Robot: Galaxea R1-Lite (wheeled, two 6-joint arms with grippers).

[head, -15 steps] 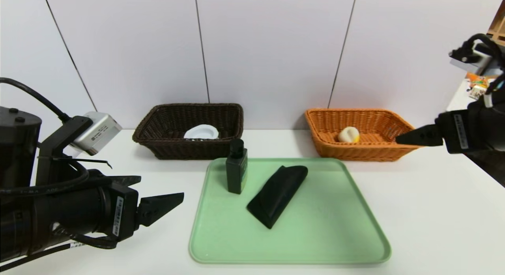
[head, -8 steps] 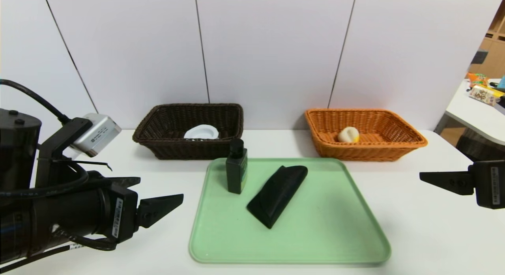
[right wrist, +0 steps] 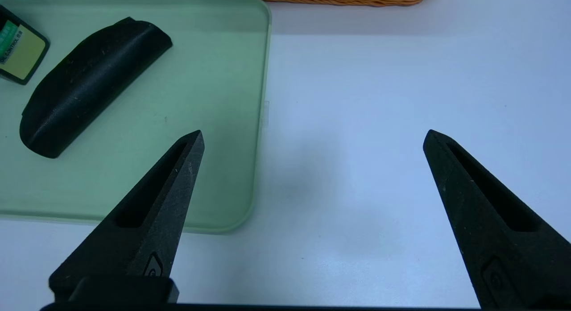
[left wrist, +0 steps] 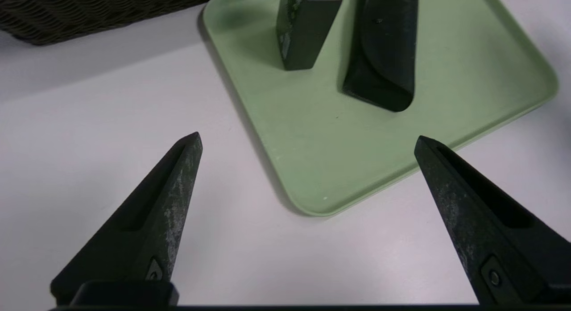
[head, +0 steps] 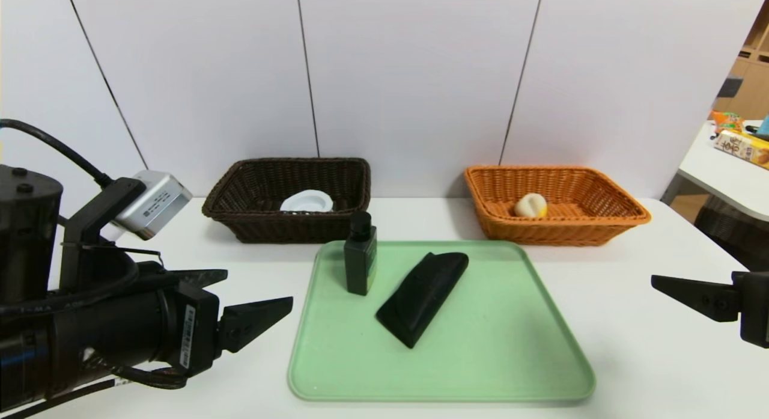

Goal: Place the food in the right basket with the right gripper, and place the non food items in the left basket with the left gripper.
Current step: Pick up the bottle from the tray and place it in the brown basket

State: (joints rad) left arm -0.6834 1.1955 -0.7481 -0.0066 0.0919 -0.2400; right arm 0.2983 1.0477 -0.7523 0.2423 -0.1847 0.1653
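Observation:
The dark green bottle beside the black snap case is next for my left gripper, which should go there and close on the bottle's body [head: 360,264] [left wrist: 307,35] below its cap.
The small bun [head: 531,204] lies inside the orange wicker basket [head: 625,217] at the back right. A white plate [head: 306,201] rests in the dark brown basket [head: 228,217] at the back left. On the green tray [head: 510,371] the dark green bottle [head: 360,255] [left wrist: 307,27] stands upright beside the black snap case [head: 423,296] [left wrist: 386,47] [right wrist: 89,83]. My left gripper [head: 258,294] [left wrist: 308,139] is open, low over the table left of the tray. My right gripper [head: 664,285] [right wrist: 313,134] is open and empty, right of the tray near the table's right edge.
A white wall closes the back behind both baskets. Another table [head: 730,166] with packaged goods stands off to the far right. Bare white tabletop [head: 631,299] lies between the tray and my right gripper.
My right arm has come down and back from beside the orange basket to low at the table's right edge. My left gripper has edged slightly toward the tray.

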